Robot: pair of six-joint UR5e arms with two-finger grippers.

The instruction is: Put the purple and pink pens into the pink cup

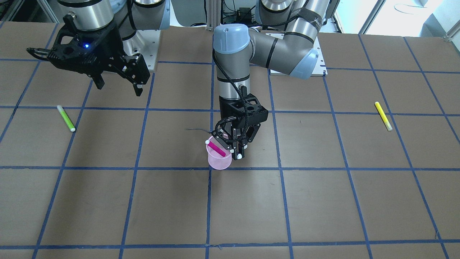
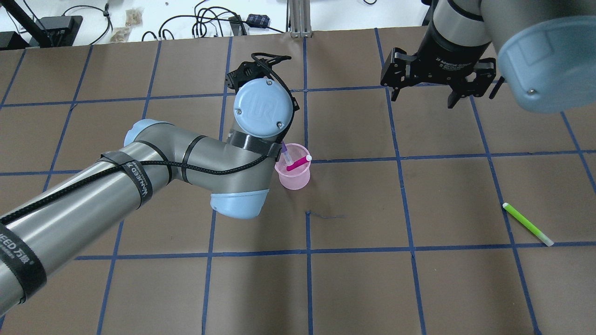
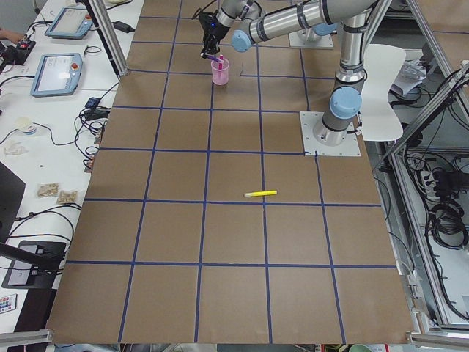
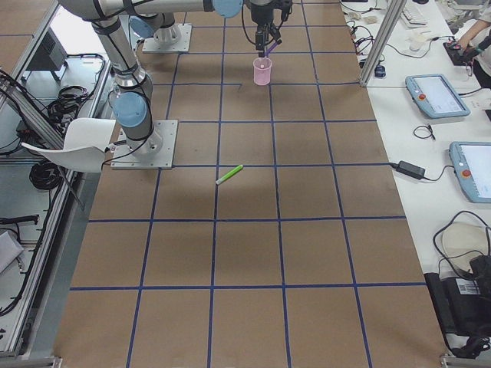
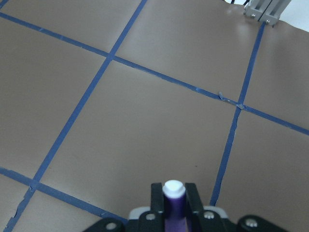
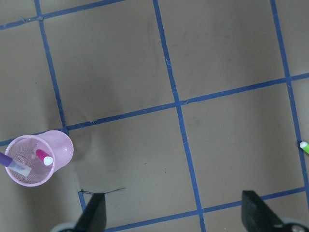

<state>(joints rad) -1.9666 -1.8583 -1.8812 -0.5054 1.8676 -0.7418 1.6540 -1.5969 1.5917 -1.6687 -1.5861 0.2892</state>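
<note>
I should release the purple pen from my left gripper inside the pink cup [image 1: 225,151], beside the leaning pink pen.
The pink mesh cup [image 1: 220,162] stands upright near the table's middle. It also shows in the overhead view [image 2: 293,177] and the right wrist view [image 6: 59,145]. A pink pen [image 1: 217,148] with a white cap leans inside it. My left gripper [image 1: 235,153] hangs just over the cup's rim, shut on a purple pen [image 5: 174,205] held at a slant. The purple pen's lower end [image 6: 10,162] reaches into the cup's mouth. My right gripper [image 1: 118,88] is open and empty, raised well away near its base.
A green pen [image 1: 66,118] lies on the table on my right side, also in the overhead view [image 2: 527,224]. A yellow pen [image 1: 383,115] lies far out on my left side. The table is brown paper with a blue tape grid.
</note>
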